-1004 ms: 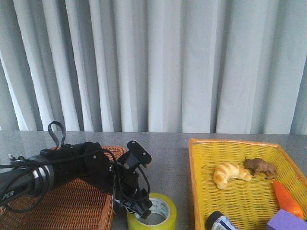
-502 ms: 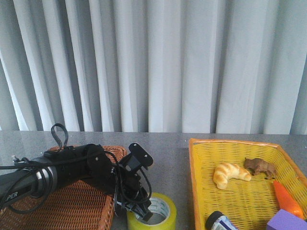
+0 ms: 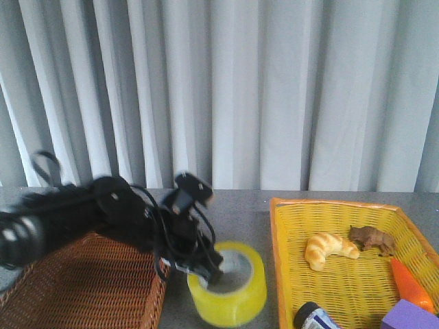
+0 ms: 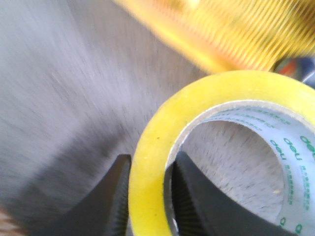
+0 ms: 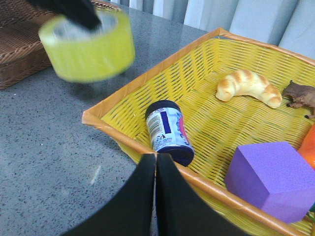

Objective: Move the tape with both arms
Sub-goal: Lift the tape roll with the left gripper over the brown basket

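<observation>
Next, my left gripper puts the tape down in the near half of the brown wicker basket (image 3: 103, 295). The tape is now lifted between the two baskets.
The tape (image 3: 230, 286) is a wide yellow roll with a white printed core. My left gripper (image 3: 206, 271) is shut on its wall, one finger inside the core and one outside, and holds it lifted above the grey table between the two baskets. In the left wrist view the roll (image 4: 197, 108) fills the lower right of the frame, its wall pinched between the black fingers (image 4: 118, 196). The right wrist view shows the roll (image 5: 88, 46) hanging in the air, blurred. My right gripper (image 5: 156, 162) is shut and empty, low over the yellow basket's near rim; it is out of the front view.
A brown wicker basket (image 3: 82, 288) sits at the left. A yellow basket (image 3: 288, 274) at the right holds a croissant (image 3: 330, 249), a brown toy animal (image 3: 370, 238), an orange item (image 3: 410, 281), a purple block (image 5: 270, 177) and a dark jar with a white-blue label (image 5: 167, 130).
My left gripper has closed on the tape's wall and lifted it off the table, moving up and a little right. The left arm has risen and is blurred.
</observation>
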### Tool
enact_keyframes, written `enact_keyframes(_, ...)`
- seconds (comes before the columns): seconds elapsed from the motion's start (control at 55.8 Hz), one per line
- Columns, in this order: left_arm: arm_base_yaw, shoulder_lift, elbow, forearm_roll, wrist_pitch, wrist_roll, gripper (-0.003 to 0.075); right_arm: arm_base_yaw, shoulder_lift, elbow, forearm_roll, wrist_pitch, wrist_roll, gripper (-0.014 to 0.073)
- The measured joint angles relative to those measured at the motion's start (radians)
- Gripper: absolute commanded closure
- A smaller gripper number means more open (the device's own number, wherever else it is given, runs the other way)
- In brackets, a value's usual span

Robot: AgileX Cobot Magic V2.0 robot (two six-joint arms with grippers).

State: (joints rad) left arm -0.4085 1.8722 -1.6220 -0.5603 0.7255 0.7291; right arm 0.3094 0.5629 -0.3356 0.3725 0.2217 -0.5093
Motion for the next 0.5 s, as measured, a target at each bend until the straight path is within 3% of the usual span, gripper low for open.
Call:
enact_keyframes(0.269,0.076,-0.244,0.0,0.202,0.04,-0.023,0.0717,0.0,0.0,0.0,0.0,0.0,0.0,0.0598)
enact_keyframes(0.502,0.229,-0.255,-0.002,0.418,0.078,-0.214,0.0717,0.0,0.0,0.0,0.0,0.0,0.0,0.0598)
